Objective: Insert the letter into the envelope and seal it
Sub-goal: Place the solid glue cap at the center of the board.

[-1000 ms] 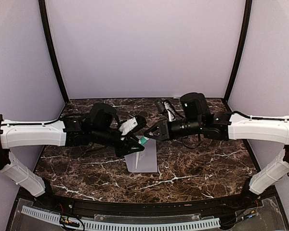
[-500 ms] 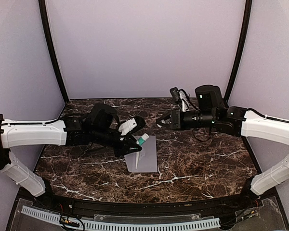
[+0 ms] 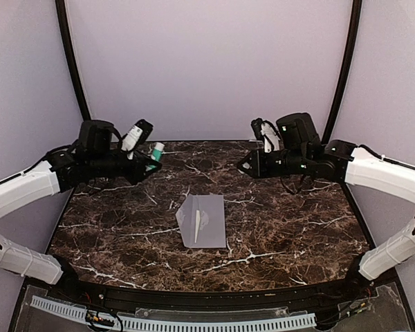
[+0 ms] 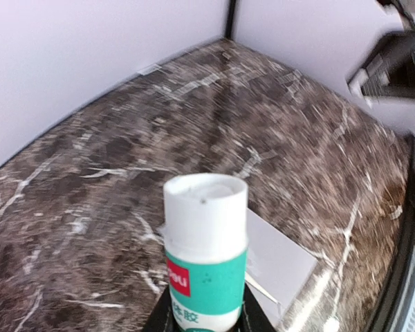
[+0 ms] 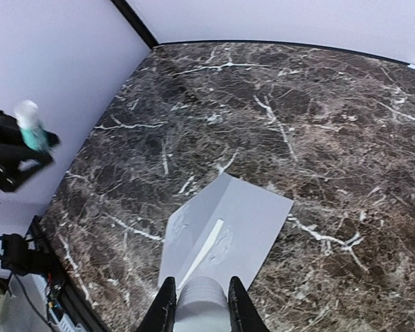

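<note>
My right gripper is going to put the pale round cap down on the bare marble (image 3: 245,171) (image 5: 370,158) farther outward, past the back edge of the grey envelope.
The grey envelope (image 3: 209,220) lies flat at the table's middle, its flap open to the left, with a thin pale strip near the flap's fold (image 5: 206,245). It also shows in the right wrist view (image 5: 252,214) and the left wrist view (image 4: 283,266). The letter is hidden, unless that strip is its edge. My left gripper (image 3: 149,162) hovers at the back left, far from the envelope. It is shut on a teal and white glue stick (image 3: 156,149), which also shows upright in the left wrist view (image 4: 206,256). My right gripper (image 3: 243,166) hovers at the back right, shut on a pale round cap (image 5: 200,304).
The dark marble table (image 3: 290,228) is walled in by lilac panels on three sides. A black rim and a white slotted strip (image 3: 194,321) run along the near edge. The left gripper with the glue stick shows in the right wrist view (image 5: 29,124).
Both grippers met at the glue stick over the envelope. The right one then pulled back right holding the cap. The left one lifted the glue stick to the back left.
</note>
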`<state>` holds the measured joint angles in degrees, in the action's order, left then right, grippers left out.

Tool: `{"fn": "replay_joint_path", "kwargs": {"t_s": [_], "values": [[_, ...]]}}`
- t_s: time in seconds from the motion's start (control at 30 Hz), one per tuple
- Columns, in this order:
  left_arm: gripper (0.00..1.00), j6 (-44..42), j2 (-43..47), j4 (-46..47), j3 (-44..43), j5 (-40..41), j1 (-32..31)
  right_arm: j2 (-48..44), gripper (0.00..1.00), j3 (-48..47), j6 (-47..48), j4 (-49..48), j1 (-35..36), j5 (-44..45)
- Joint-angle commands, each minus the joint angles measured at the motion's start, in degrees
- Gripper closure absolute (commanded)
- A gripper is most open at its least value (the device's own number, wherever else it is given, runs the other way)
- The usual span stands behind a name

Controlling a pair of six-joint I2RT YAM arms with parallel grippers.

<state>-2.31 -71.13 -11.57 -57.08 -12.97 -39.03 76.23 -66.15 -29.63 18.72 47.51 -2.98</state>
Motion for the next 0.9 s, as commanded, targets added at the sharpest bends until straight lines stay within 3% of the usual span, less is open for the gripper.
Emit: {"fn": "replay_joint_path", "kwargs": {"t_s": [0.0, 0.2, 0.43, 0.87], "values": [[0.99, 6.55, 7.79, 1.63, 1.04, -2.02, 12.75, 5.76, 0.84, -2.26, 3.72, 0.89, -2.47, 6.68], [0.99, 7.84, 12.02, 3.12, 4.23, 1.28, 20.36, 15.75, 0.84, -5.25, 7.08, -2.86, -7.31, 9.54], [0.98, 6.06, 14.67, 3.12, 6.11, 4.65, 20.48, 28.82, 0.84, -10.99, 10.27, -5.75, -12.23, 11.13], [0.99, 6.29, 14.09, 3.50, 6.48, 2.41, 20.48, 48.76, 0.82, -28.10, 14.62, -1.95, -16.82, 12.11]]}}
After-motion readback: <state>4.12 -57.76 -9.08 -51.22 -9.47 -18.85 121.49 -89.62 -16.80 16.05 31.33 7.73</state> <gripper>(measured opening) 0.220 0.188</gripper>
